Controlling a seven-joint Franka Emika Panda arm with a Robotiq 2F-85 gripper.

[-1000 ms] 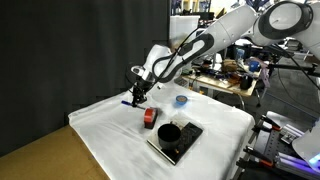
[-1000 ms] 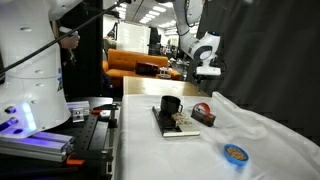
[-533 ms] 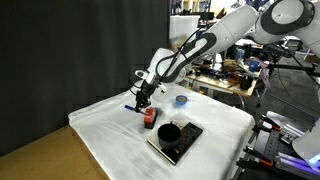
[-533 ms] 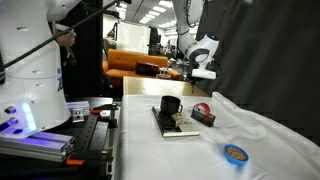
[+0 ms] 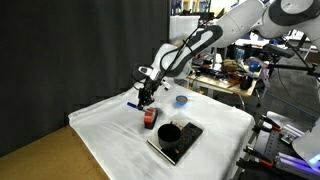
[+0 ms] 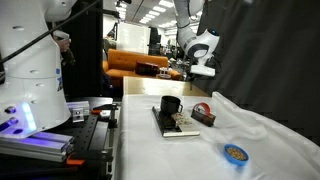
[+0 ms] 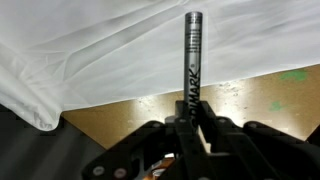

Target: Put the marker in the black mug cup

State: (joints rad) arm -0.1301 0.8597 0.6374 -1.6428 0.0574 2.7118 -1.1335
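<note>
The robot's gripper will release the marker inside the black mug cup on the dark slab [image 5: 167, 130], so that it leans against the cup's rim.
My gripper [image 7: 190, 118] is shut on the marker [image 7: 192, 55], a dark grey pen with black lettering that sticks straight out from the jaws in the wrist view. In both exterior views the gripper [image 5: 145, 95] [image 6: 203, 68] hangs above the white cloth, over the far side of the table. The marker shows as a small blue-black stick [image 5: 133, 105] below the hand. The black mug cup [image 5: 169, 132] [image 6: 168, 105] stands upright on a flat dark slab [image 5: 178, 146], nearer the table's front. The gripper is apart from it.
A red roll of tape [image 5: 150, 117] [image 6: 203, 112] lies on the cloth between gripper and cup. A small blue round dish [image 5: 181, 100] [image 6: 235, 153] sits further off. A white cloth [image 5: 110, 140] covers the table; brown tabletop shows past its edge [image 7: 120, 115].
The arm has lifted a little and swung toward the cup side, carrying the marker in its jaws. The cup, tape and dish have not moved.
</note>
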